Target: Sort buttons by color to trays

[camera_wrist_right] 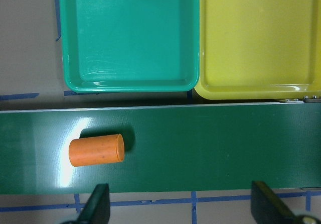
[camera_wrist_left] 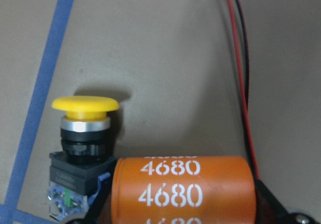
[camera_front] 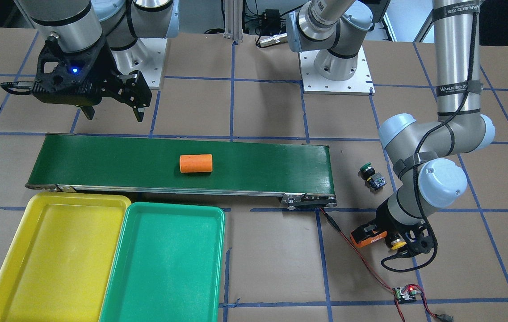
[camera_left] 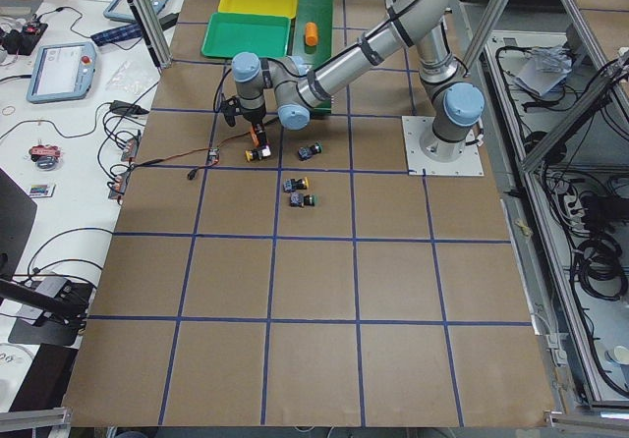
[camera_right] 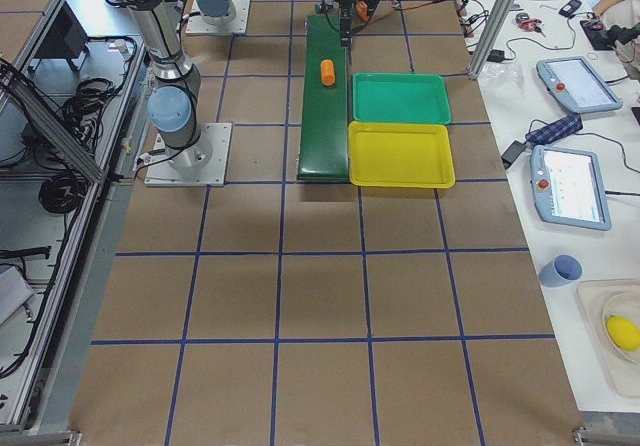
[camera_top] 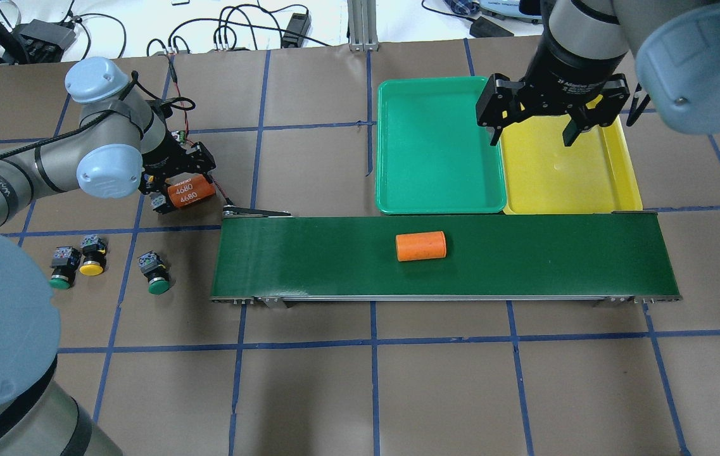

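My left gripper will let go of the orange cylinder on the wired end of the dark-green conveyor belt (camera_front: pixel 312 171).
Three buttons lie on the brown table left of the belt: a green one (camera_top: pixel 62 263), a yellow one (camera_top: pixel 92 253) and another green one (camera_top: pixel 154 273). A second yellow button (camera_wrist_left: pixel 85 133) sits right beside my left gripper (camera_top: pixel 177 190), which is shut on an orange cylinder marked 4680 (camera_wrist_left: pixel 183 191). My right gripper (camera_top: pixel 534 130) hangs open and empty over the belt. The green tray (camera_top: pixel 439 145) and the yellow tray (camera_top: pixel 568 171) sit side by side behind the belt, both with nothing in them.
A long dark-green conveyor belt (camera_top: pixel 524 253) carries a plain orange cylinder (camera_top: pixel 421 246) near its middle. Red and black wires run from the belt's end to a small circuit board (camera_front: pixel 405 293) close to the left gripper.
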`<state>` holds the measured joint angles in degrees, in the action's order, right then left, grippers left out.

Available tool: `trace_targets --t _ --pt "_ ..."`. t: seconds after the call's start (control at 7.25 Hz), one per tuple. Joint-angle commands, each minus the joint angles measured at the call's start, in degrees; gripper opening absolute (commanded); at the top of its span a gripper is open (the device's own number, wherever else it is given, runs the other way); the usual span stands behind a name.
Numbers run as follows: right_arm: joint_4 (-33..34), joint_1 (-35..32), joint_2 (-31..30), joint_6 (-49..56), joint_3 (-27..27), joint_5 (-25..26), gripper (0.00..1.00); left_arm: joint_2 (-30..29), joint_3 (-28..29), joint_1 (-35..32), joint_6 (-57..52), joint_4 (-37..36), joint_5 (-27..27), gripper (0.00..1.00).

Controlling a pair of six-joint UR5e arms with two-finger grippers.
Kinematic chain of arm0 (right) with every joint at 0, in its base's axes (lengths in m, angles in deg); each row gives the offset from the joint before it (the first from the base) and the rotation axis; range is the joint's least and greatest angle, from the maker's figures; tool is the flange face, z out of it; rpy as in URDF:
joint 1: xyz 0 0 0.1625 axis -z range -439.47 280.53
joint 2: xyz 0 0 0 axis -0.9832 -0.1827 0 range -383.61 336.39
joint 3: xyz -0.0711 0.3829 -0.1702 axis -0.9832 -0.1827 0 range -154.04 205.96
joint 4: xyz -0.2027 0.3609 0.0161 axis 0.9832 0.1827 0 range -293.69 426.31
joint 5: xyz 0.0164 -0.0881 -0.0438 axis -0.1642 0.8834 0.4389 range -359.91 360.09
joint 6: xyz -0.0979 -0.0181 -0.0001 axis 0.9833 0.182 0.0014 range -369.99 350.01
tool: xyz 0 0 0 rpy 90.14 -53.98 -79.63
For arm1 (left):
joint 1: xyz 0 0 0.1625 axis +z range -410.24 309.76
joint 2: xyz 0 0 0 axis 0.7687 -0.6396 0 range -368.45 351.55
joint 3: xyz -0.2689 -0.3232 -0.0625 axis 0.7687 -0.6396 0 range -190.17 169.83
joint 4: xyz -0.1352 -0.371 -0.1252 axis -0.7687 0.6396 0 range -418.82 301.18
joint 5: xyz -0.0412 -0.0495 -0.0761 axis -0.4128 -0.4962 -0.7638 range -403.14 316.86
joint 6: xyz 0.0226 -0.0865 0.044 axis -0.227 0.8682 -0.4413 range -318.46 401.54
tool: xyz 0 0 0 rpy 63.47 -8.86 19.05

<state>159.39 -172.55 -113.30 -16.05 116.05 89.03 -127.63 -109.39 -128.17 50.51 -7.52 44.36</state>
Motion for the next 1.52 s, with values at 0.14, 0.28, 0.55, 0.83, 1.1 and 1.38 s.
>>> trace_targets --t 0.14,0.28,0.55,0.83,1.1,1.38 --pt "-0.01 0.0 0.04 0.0 0.0 0.01 1.0 3.67 0.08 -0.29 -0.87 1.6 -2.15 0.0" --pt "-0.01 0.0 0.04 0.0 0.0 0.01 1.0 6.03 -0.79 -0.9 -2.19 3.69 -2.25 0.0" --pt "-0.01 0.0 0.04 0.0 0.0 0.01 1.0 12.18 -3.42 -4.94 -5.86 7.57 -1.81 0.0" --pt "-0.09 0.0 -0.05 0.09 0.0 0.09 1.0 17.28 -10.52 -7.84 -8.42 8.11 -1.46 0.0" --pt "-0.09 0.0 -0.14 0.0 0.09 0.01 1.0 20.29 -13.01 -9.25 -8.62 8.28 -1.37 0.0" --pt "-0.09 0.0 -0.14 0.0 0.0 0.01 1.0 20.39 -13.81 -10.57 -8.62 8.29 -1.28 0.0"
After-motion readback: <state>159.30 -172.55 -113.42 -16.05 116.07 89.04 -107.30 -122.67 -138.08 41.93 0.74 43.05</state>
